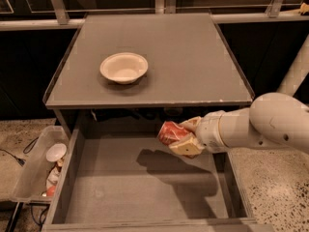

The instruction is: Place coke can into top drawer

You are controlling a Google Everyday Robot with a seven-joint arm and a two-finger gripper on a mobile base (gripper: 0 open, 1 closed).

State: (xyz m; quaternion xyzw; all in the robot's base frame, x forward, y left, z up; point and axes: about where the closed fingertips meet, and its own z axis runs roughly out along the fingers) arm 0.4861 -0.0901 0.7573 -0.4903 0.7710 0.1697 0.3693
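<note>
The coke can will drop near the middle of the grey drawer's bottom (162,162), slightly toward the cabinet, as my gripper lets go.
The coke can (170,132), red-orange with whitish markings, lies on its side in my gripper (186,137), which is shut on it. The gripper holds the can in the air over the right rear part of the open top drawer (111,187), just below the front edge of the cabinet top. The drawer is pulled out, wide and shallow, with a flat grey floor and low walls. The can's shadow falls on the drawer floor below it. My white arm (270,124) reaches in from the right.
A cream-white bowl (124,67) sits on the grey cabinet top (193,57). A clear plastic bin (36,166) of clutter stands on the floor left of the drawer. Speckled floor lies to the right. A rail runs behind the cabinet.
</note>
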